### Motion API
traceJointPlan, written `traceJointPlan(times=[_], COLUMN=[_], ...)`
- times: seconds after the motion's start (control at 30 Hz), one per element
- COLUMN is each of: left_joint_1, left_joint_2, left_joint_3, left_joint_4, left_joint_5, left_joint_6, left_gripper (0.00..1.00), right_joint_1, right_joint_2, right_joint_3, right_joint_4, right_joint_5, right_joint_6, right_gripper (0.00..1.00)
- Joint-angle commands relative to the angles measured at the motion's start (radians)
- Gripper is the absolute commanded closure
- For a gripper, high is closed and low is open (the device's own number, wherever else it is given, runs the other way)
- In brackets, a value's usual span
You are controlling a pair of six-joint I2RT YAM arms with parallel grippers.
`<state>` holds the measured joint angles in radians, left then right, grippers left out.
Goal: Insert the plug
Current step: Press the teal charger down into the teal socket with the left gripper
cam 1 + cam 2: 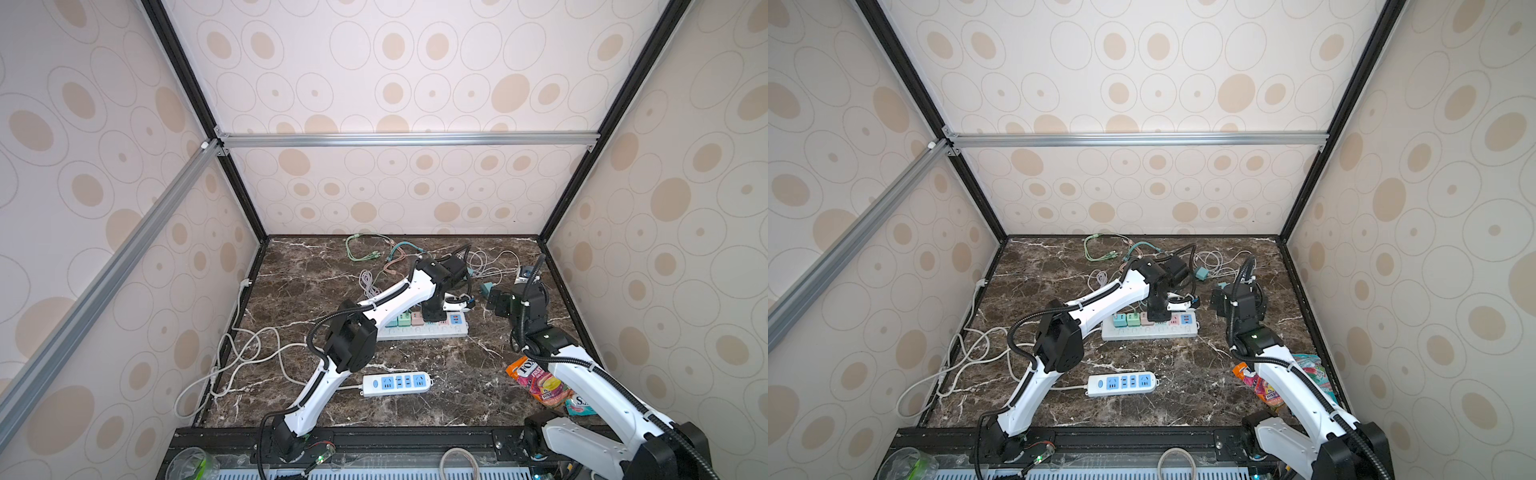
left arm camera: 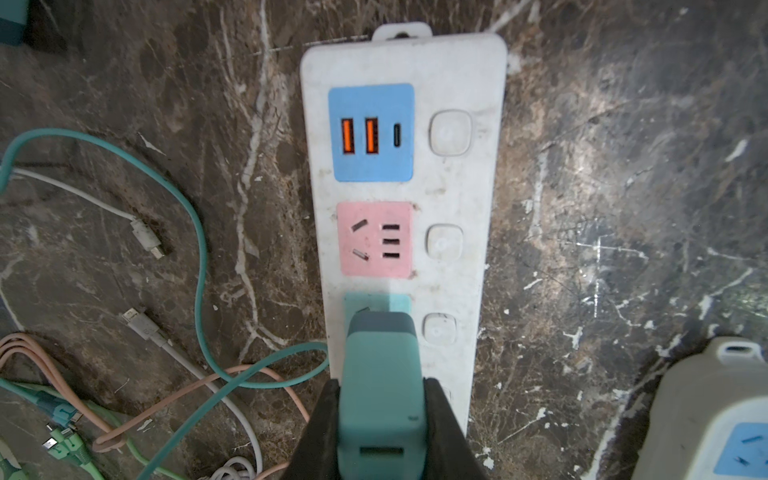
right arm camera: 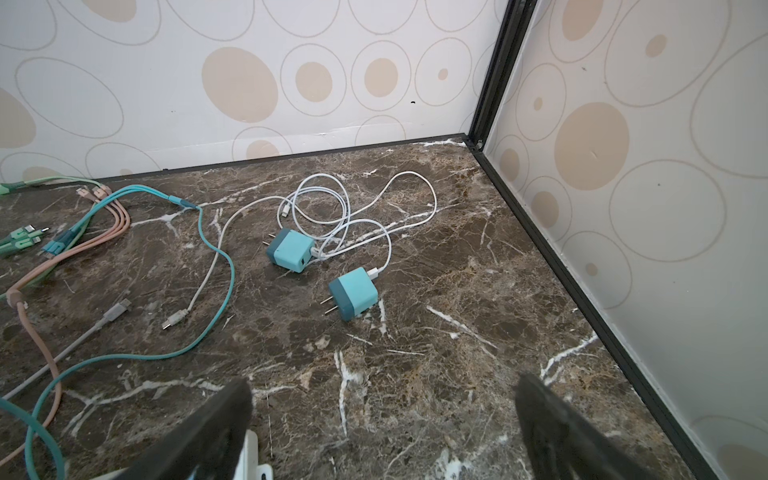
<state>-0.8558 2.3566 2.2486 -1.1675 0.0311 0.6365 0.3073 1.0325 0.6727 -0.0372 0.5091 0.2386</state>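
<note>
Next, I let go of the teal plug with my left gripper in the white power strip's teal socket (image 1: 430,321) (image 2: 380,329), beside the free pink socket.
In the left wrist view my left gripper (image 2: 381,386) is shut on a teal plug (image 2: 380,361), one black finger on each side. The plug's dark grey front end is just above the teal socket (image 2: 399,302) of the white power strip (image 2: 457,199); its prongs are hidden. Beyond it lie a free pink socket (image 2: 376,239) and a blue USB panel (image 2: 372,133). In both top views the left gripper (image 1: 432,318) (image 1: 1158,316) stands over the strip (image 1: 424,331) (image 1: 1150,331). My right gripper (image 3: 382,384) (image 1: 494,303) is open and empty, to the right of the strip.
Two more teal chargers (image 3: 291,249) (image 3: 353,297) with white cables lie near the back right corner. Coloured cables (image 1: 365,249) lie behind the strip. A second power strip (image 1: 397,383) sits near the front, snack packets (image 1: 540,384) at the right, a white cord (image 1: 232,353) at the left.
</note>
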Motion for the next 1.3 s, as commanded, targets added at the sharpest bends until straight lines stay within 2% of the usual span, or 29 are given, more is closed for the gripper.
traceJointPlan(times=[0.0, 0.37, 0.57, 0.97, 1.27], left_joint_1=[-0.002, -0.055, -0.057, -0.008, 0.024], left_joint_2=[0.047, -0.040, -0.008, 0.077, 0.133], left_joint_3=[0.004, -0.029, -0.024, -0.022, -0.101], left_joint_4=[-0.058, -0.102, -0.109, -0.068, 0.025], left_joint_5=[-0.029, -0.071, -0.083, -0.013, 0.064], left_joint_6=[0.012, -0.006, 0.002, 0.054, 0.075], left_gripper=[1.00, 1.00, 1.00, 1.00, 1.00], right_joint_1=[-0.001, -0.001, -0.001, -0.001, -0.001], right_joint_2=[0.007, 0.023, 0.028, 0.006, 0.020], right_joint_3=[0.014, 0.028, 0.031, 0.018, 0.016], right_joint_4=[0.003, 0.003, 0.001, -0.013, -0.010], right_joint_5=[0.008, 0.008, 0.002, 0.010, 0.011], right_joint_6=[0.004, -0.005, -0.002, -0.010, -0.004], right_gripper=[0.00, 0.00, 0.00, 0.00, 0.00])
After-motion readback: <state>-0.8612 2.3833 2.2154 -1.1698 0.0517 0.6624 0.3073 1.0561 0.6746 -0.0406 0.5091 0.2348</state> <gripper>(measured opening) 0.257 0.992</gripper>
